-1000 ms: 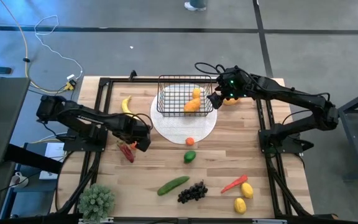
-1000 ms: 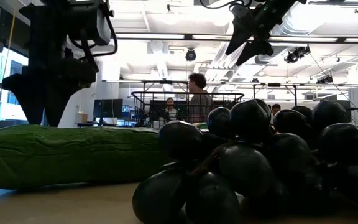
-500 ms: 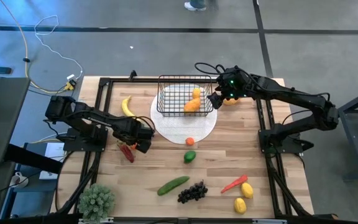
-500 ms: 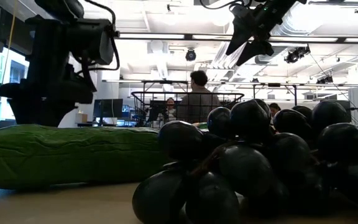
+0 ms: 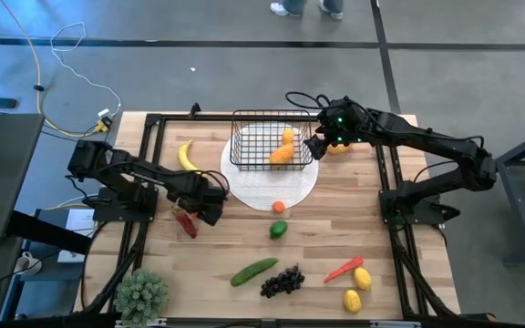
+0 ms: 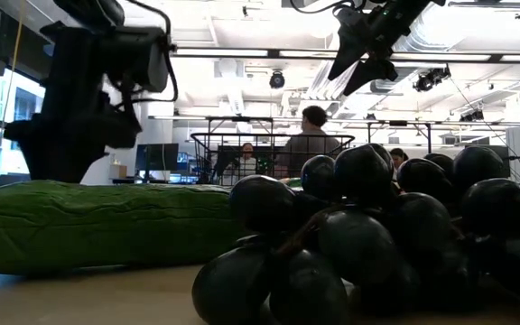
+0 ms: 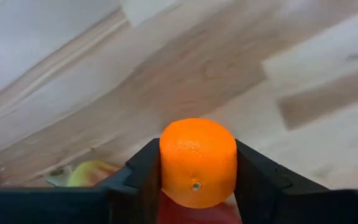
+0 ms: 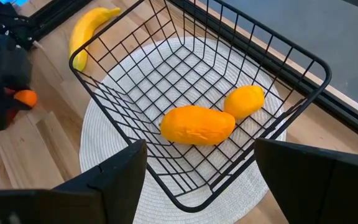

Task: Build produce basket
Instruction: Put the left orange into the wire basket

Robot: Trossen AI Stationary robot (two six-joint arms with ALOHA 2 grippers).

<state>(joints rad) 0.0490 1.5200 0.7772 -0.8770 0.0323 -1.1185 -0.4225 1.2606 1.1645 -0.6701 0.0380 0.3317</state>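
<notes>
My left gripper is going to release the orange and leave it on the basket's open bottom beside the mango (image 5: pixel 252 147), toward the banana.
The black wire basket (image 5: pixel 237 138) stands on a white round plate (image 5: pixel 267 191) at the far middle, with a mango (image 5: pixel 282 155) and a lemon (image 5: pixel 287 137) inside. My left gripper (image 5: pixel 211 208) is left of the plate, next to a red chili (image 5: pixel 186 221), and is shut on a small orange (image 7: pixel 197 158). My right gripper (image 5: pixel 313 146) is open and empty, raised at the basket's right side; the right wrist view looks down into the basket (image 8: pixel 316 65). A banana (image 5: pixel 186 155) lies left of the basket. My left gripper pinches the orange's two opposite sides (image 7: pixel 166 165) between its two fingers. The stem dimple (image 7: pixel 195 185) faces the wrist camera. Something red shows just under the orange. Whether the orange is clear of the table, I cannot tell.
Another small orange (image 5: pixel 279 207) and a green fruit (image 5: pixel 278 229) lie near the plate's front. The cucumber (image 5: pixel 253 271), grapes (image 5: pixel 283 281), a second chili (image 5: pixel 343 269) and two lemons (image 5: pixel 357 288) lie near the front edge. A potted plant (image 5: pixel 141 293) stands at the front left. People move behind the table.
My left arm has changed its posture and its gripper has sunk a little beside the red chili. A person in the room behind has walked toward the right.
</notes>
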